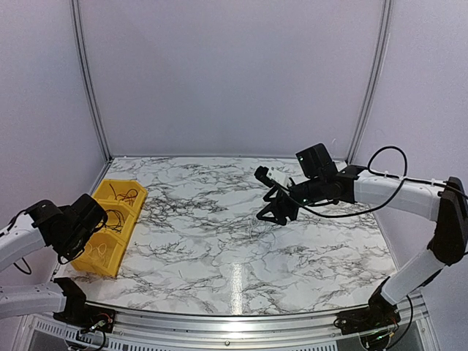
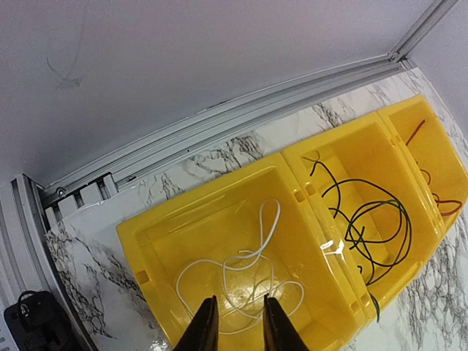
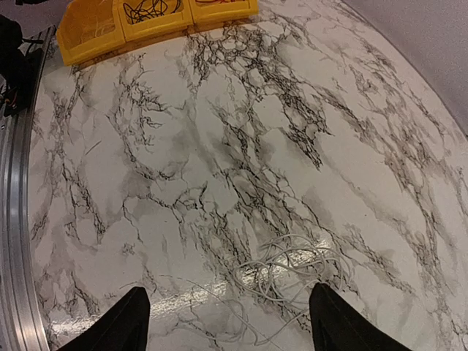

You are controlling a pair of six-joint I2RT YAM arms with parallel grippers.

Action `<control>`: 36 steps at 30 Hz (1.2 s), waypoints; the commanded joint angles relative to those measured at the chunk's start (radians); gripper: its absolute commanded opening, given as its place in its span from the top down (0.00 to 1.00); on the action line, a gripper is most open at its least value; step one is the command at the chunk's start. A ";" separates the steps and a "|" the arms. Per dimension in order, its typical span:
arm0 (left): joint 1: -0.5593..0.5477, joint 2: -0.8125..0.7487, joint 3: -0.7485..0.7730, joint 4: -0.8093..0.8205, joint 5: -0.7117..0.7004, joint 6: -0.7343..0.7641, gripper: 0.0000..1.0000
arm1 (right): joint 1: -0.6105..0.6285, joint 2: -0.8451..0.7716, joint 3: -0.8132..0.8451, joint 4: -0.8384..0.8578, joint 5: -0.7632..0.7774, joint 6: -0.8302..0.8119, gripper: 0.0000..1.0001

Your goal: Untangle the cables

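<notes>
My right gripper is to close next near the whitish cable's loose end (image 1: 250, 238) (image 3: 191, 283), which sticks out of the tangle toward the aluminium rail.
A loose tangle of thin whitish cables (image 3: 292, 267) lies on the marble table, faint in the top view (image 1: 256, 232). My right gripper (image 3: 230, 325) hovers just above it, wide open with nothing between its fingers; in the top view it (image 1: 276, 213) hangs over mid-table. A single white cable (image 2: 248, 270) is coiled in the nearest compartment of the yellow bin (image 2: 146, 241). Black cables (image 2: 373, 227) fill the middle compartment and reddish ones (image 2: 431, 190) the far one. My left gripper (image 2: 238, 329) sits above the white cable's compartment, narrowly open and holding nothing.
The yellow three-part bin (image 1: 110, 227) stands along the table's left edge, also seen far off in the right wrist view (image 3: 88, 33). An aluminium rail (image 1: 234, 322) borders the front. White walls enclose the back and sides.
</notes>
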 commanded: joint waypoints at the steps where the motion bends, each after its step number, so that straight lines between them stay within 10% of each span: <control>1: 0.065 0.020 -0.008 0.073 0.043 0.113 0.71 | 0.009 -0.039 -0.004 -0.016 0.006 -0.023 0.25; 10: 0.076 0.097 0.195 0.215 0.017 0.508 0.53 | -0.054 -0.084 0.003 -0.080 0.008 -0.056 0.25; 20: -0.035 0.391 0.425 0.601 0.329 1.135 0.47 | -0.182 -0.163 -0.082 -0.203 0.014 -0.289 0.39; 26: -0.177 0.593 0.512 0.729 0.414 1.163 0.38 | -0.128 -0.147 -0.081 -0.295 0.041 -0.513 0.49; 31: -0.265 0.696 0.500 0.809 0.344 1.161 0.02 | -0.018 -0.089 -0.094 -0.300 0.123 -0.660 0.55; 36: -0.266 0.664 0.417 0.870 0.240 0.941 0.01 | 0.052 0.043 -0.039 -0.315 0.169 -0.763 0.57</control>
